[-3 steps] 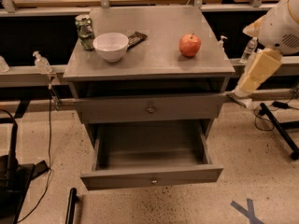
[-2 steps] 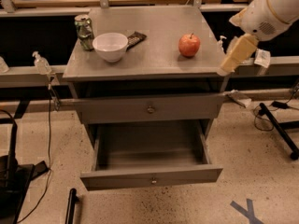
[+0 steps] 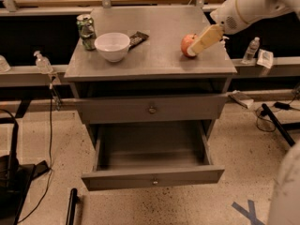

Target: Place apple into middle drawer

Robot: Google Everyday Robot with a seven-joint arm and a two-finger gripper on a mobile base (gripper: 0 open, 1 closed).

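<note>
I should next close my gripper on the apple's side [image 3: 194,47] that faces away from the white bowl, to lift it off the grey cabinet top.
The red-orange apple [image 3: 187,44] sits on the grey cabinet top [image 3: 154,60], right of centre. My gripper [image 3: 199,45] comes in from the upper right on a white arm; its tan fingers overlap the apple's right side and hide part of it. The middle drawer [image 3: 152,177] is pulled out below, and its inside looks empty. The matching knobbed drawer front [image 3: 152,108] one level higher is closed.
A white bowl [image 3: 112,46], a green can [image 3: 86,31] and a dark flat object [image 3: 138,38] stand on the left of the cabinet top. A water bottle [image 3: 251,50] and a packet [image 3: 264,58] rest on the ledge at right. Cables lie on the floor.
The arm has swung left from beside the cabinet's right edge over the top, and the gripper now reaches the apple. The apple and drawer have not moved.
</note>
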